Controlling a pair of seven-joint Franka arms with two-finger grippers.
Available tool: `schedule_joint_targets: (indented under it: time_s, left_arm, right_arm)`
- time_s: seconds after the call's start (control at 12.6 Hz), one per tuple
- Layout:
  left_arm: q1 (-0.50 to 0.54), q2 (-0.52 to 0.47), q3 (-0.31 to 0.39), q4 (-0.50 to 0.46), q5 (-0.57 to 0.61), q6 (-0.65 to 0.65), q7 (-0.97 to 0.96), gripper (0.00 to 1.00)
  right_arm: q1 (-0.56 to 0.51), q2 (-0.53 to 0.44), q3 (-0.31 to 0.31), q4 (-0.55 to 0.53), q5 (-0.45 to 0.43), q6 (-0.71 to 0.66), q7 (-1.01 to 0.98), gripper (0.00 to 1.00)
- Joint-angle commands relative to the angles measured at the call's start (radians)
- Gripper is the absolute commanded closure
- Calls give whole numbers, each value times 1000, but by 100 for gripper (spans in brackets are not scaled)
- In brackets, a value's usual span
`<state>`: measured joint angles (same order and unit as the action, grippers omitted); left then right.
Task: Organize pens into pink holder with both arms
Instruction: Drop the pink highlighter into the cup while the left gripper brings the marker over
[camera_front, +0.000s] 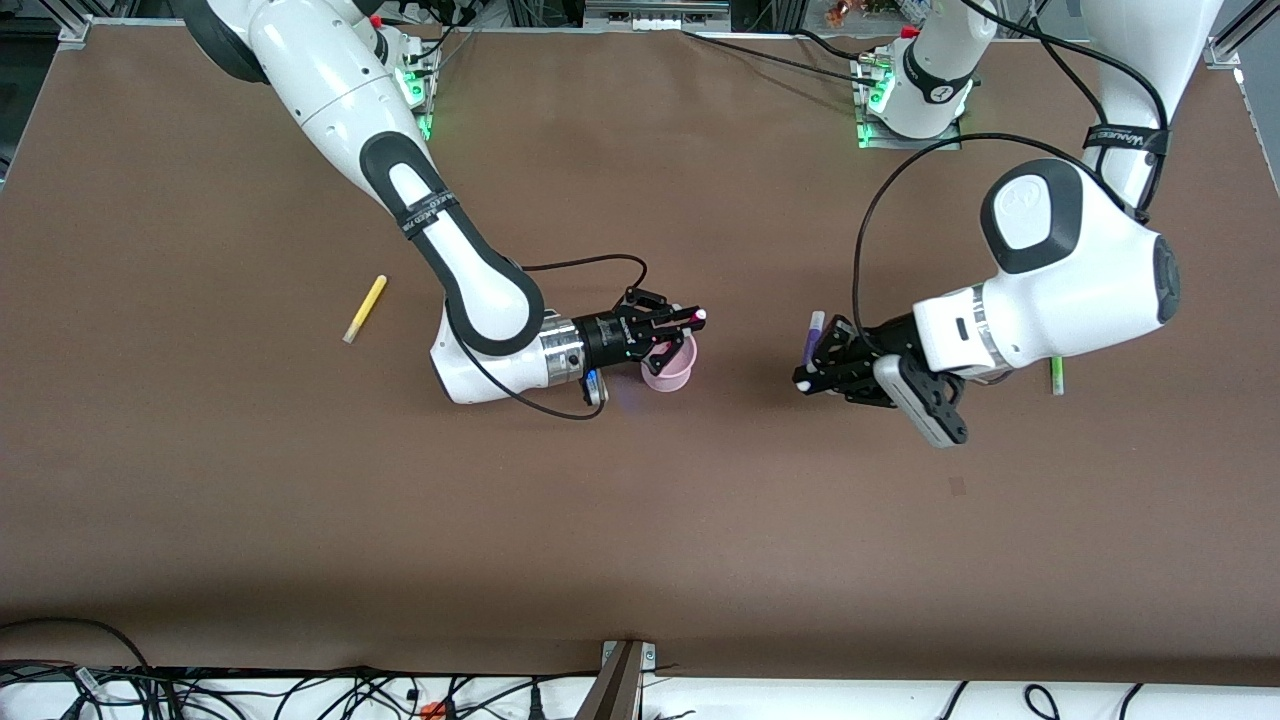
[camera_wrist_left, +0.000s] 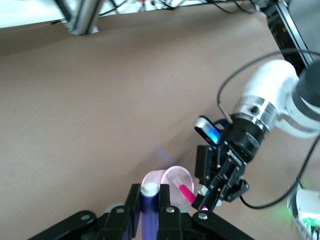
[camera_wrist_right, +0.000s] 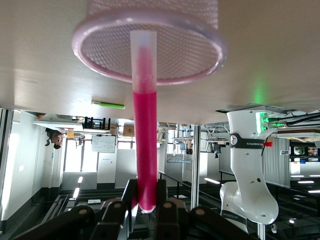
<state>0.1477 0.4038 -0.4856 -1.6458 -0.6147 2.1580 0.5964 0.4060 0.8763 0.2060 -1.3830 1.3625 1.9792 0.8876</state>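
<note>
Next, I let go of the purple pen with my left gripper inside the pink holder (camera_front: 657, 347) (camera_wrist_left: 178, 182), next to the magenta-pink pen.
My right gripper (camera_front: 672, 325) is shut on the magenta-pink pen (camera_front: 693, 317) and holds it slanted, with its lower end in the mouth of the pink holder (camera_front: 665, 378). In the right wrist view the pen (camera_wrist_right: 144, 125) points into the holder's rim (camera_wrist_right: 82, 52) from my gripper (camera_wrist_right: 147, 200). My left gripper (camera_front: 812, 372) is shut on the purple pen (camera_front: 814, 338), toward the left arm's end from the holder. Its wrist view shows the purple pen (camera_wrist_left: 149, 210) between the fingers of my left gripper (camera_wrist_left: 149, 216), with the holder (camera_wrist_left: 156, 177) and magenta pen (camera_wrist_left: 187, 194) ahead.
The yellow pen (camera_front: 364, 309) lies on the brown table toward the right arm's end. The green pen (camera_front: 1056, 376) lies partly under the left arm's wrist, and shows in the right wrist view (camera_wrist_right: 107, 105). The arm bases stand along the table's edge.
</note>
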Motion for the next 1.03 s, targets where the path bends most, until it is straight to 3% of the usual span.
schedule_joint_targets:
  time_s: [0.0, 0.24, 0.56, 0.79, 0.95]
  left_arm:
    - [4, 50, -21, 37, -74, -18, 179, 100]
    - [4, 119, -22, 78, -105, -15, 440, 100]
    - [-19, 194, -119, 101, -201, -6, 662, 100]
    - [-66, 294, -146, 97, -392, 25, 1048, 100]
    - [-109, 297, -146, 49, -508, 57, 1202, 100]
  right_arm:
    - [-9, -2, -26, 33, -22, -11, -9, 0]
    - [-47, -86, -77, 33, -167, -26, -7, 0]
    - [-237, -125, -103, 140, -398, -330, -99, 0]
    - [-262, -268, -114, 131, -749, -344, -183, 0]
    - [-265, -362, -158, 105, -876, -414, -327, 0]
